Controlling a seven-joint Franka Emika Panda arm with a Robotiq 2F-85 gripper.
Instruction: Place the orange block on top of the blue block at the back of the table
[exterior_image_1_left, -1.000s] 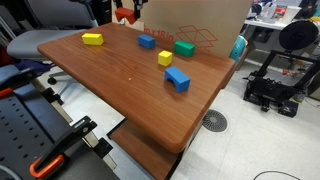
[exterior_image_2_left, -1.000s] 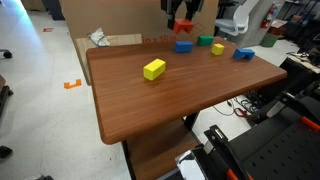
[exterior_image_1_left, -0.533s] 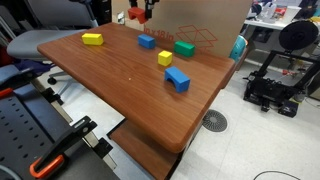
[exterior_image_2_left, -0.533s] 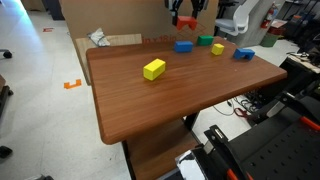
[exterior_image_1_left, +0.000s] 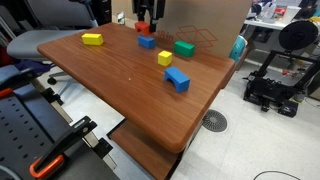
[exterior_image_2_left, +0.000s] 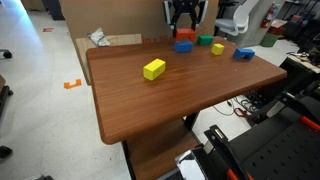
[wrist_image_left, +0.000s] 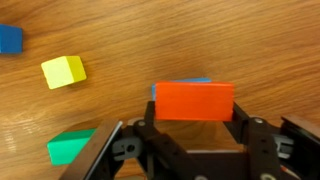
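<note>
My gripper is going to release the orange block flat on top of the small blue block (exterior_image_1_left: 145, 33) (wrist_image_left: 190, 96) near the green block.
The orange block (wrist_image_left: 194, 101) sits between my gripper's (wrist_image_left: 194, 112) fingers, which are shut on its two ends. It is directly over the small blue block (wrist_image_left: 186, 81), whose edge peeks out from under it. In both exterior views the gripper (exterior_image_1_left: 146, 17) (exterior_image_2_left: 183, 20) hangs at the back of the table (exterior_image_1_left: 120, 95) (exterior_image_2_left: 170, 105). It holds the orange block (exterior_image_1_left: 142, 28) (exterior_image_2_left: 184, 36) on or just above the blue block (exterior_image_1_left: 148, 42) (exterior_image_2_left: 184, 46); I cannot tell whether they touch.
A green block (exterior_image_1_left: 184, 47) (wrist_image_left: 72, 146), a small yellow block (exterior_image_1_left: 165, 58) (wrist_image_left: 64, 71) and a larger blue block (exterior_image_1_left: 177, 79) (wrist_image_left: 9, 39) lie nearby. A yellow oblong block (exterior_image_1_left: 92, 39) (exterior_image_2_left: 154, 69) lies apart. A cardboard box (exterior_image_1_left: 200, 25) stands behind the table.
The gripper has carried the orange block over the table from beside the small blue block to above it and lowered it onto or just over the blue block.
</note>
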